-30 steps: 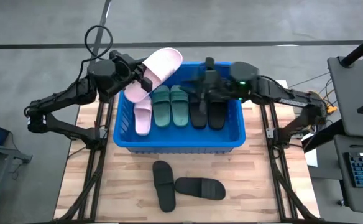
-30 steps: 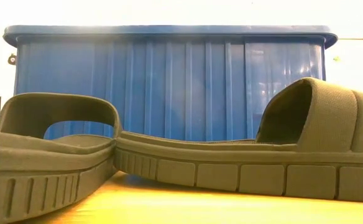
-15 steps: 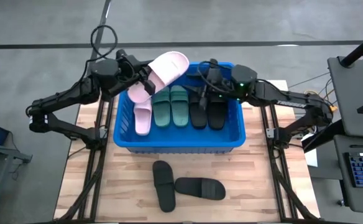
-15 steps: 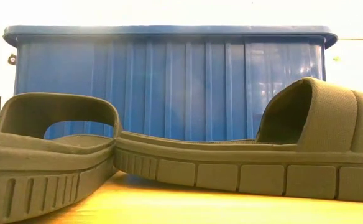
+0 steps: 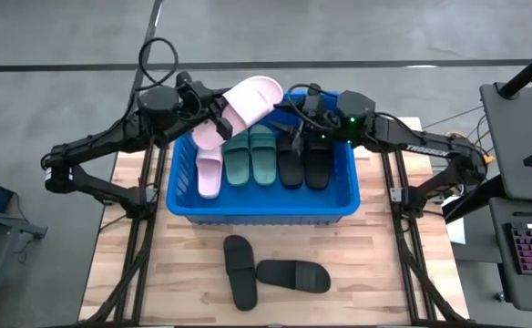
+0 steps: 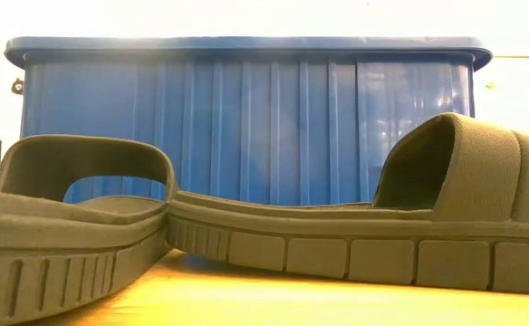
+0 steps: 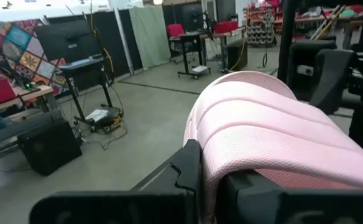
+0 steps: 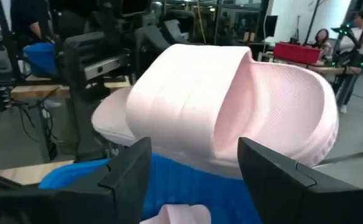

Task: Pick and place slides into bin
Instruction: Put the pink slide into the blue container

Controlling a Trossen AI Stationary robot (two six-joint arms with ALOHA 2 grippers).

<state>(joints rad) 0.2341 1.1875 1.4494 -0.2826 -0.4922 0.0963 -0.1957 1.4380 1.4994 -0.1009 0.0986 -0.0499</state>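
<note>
Next, my right gripper pinches the slide's strap (image 8: pixel 194 115) while my left gripper changes its hold, because the pink slide in my left gripper slants across the bin.
A pale pink slide (image 5: pixel 248 100) hangs tilted over the far left corner of the blue bin (image 5: pixel 261 202), with my left gripper (image 5: pixel 217 121) shut on it. My right gripper (image 5: pixel 293 107) stands open over the bin's far rim. It faces the slide's free end (image 8: pixel 231 99), with its fingers to either side and no touch showing. In the bin lie another pink slide (image 5: pixel 209 171), two green ones (image 5: pixel 250 157) and two black ones (image 5: pixel 304 164). Two black slides (image 5: pixel 239 271) (image 5: pixel 293 275) lie sole-down on the table in front of the bin. My left gripper pinches the pink slide between its two fingers at one long edge (image 7: pixel 209 165), toward the end nearer the left arm. The fingers come level from the table's left side. Their tips hide whether they have strap or sole. The slide is lifted clear, tilted, its far end reaching toward my right gripper.
The two black slides on the table touch end to side and fill the low view (image 6: pixel 65 217) (image 6: pixel 382 226), with the bin's wall (image 6: pixel 246 118) behind them. Bare wood shows left and right of them (image 5: pixel 375 264). A keyboard and desk (image 5: pixel 530 246) stand beyond the right edge.
My right gripper has drawn back from above the black slides in the bin toward the far rim and now faces the pink slide. The pink slide in my left gripper has swung a little toward the right.
</note>
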